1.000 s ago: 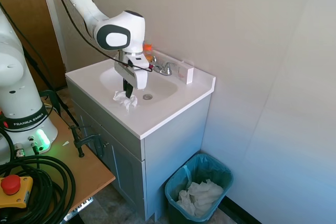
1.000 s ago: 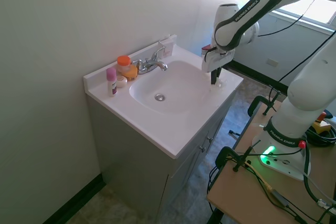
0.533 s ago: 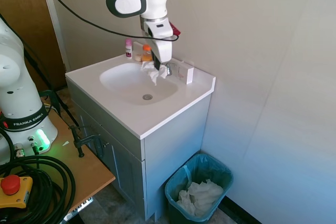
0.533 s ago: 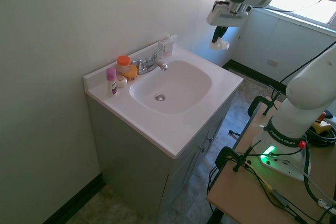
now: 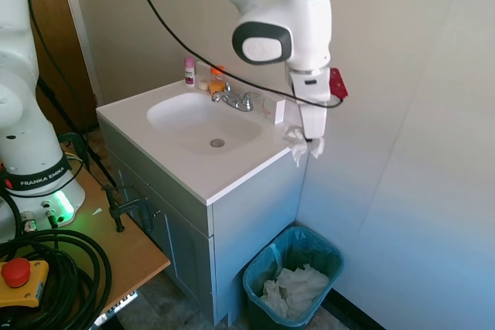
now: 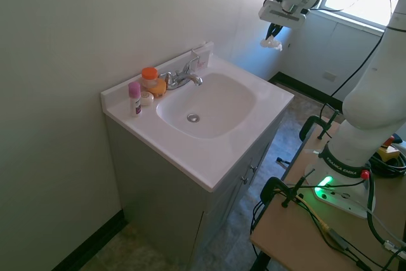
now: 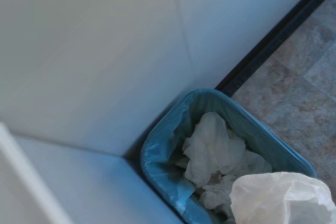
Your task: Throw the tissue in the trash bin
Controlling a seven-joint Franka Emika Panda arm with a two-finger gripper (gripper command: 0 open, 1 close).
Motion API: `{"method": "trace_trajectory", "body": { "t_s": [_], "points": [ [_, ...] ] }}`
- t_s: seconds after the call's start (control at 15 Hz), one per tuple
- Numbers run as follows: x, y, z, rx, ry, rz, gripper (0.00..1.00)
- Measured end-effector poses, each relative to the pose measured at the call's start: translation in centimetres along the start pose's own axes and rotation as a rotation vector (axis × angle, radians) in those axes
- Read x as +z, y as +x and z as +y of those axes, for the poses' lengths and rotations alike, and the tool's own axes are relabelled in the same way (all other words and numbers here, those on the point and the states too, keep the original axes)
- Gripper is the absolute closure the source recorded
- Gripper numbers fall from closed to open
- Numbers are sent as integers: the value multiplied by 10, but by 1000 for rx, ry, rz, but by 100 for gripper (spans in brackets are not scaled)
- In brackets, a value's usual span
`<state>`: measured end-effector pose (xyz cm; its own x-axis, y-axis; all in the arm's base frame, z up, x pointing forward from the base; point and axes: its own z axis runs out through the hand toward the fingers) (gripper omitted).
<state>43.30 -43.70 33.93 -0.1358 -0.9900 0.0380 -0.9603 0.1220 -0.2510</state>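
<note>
My gripper has the tissue, hanging in the air just past the vanity. It will drop it into the trash bin (image 5: 274,267) (image 7: 217,205), beside the white wads near the cabinet.
A crumpled white tissue (image 5: 302,144) hangs in the air just past the right end of the vanity, with my gripper (image 5: 312,138) shut on it. From the other side, the tissue (image 6: 271,43) and gripper (image 6: 273,32) show high beyond the counter's far corner. The teal trash bin (image 5: 260,277) with its liner bag stands on the floor below, against the cabinet side, and holds several white wads. The wrist view looks down on the trash bin (image 7: 160,148), and the held tissue (image 7: 281,199) fills its lower right corner.
The white sink vanity (image 5: 232,174) sits left of the gripper. On it are a faucet (image 5: 235,99), a small white box (image 5: 279,111), an orange-capped bottle (image 5: 217,78) and a pink bottle (image 5: 189,69). Walls close in behind and to the right of the bin.
The gripper lifted the tissue off the counter's front rim beside the sink basin, carried it across the counter past the faucet, and now holds it beyond the vanity's right end above the bin.
</note>
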Motion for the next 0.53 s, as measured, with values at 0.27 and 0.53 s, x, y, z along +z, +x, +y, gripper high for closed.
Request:
{"method": "trace_trajectory", "body": {
  "t_s": [0.27, 0.53],
  "points": [
    [99, 14, -28, 35, -70, -9, 100],
    [164, 10, -48, 28, -124, -8, 0]
  ]
}}
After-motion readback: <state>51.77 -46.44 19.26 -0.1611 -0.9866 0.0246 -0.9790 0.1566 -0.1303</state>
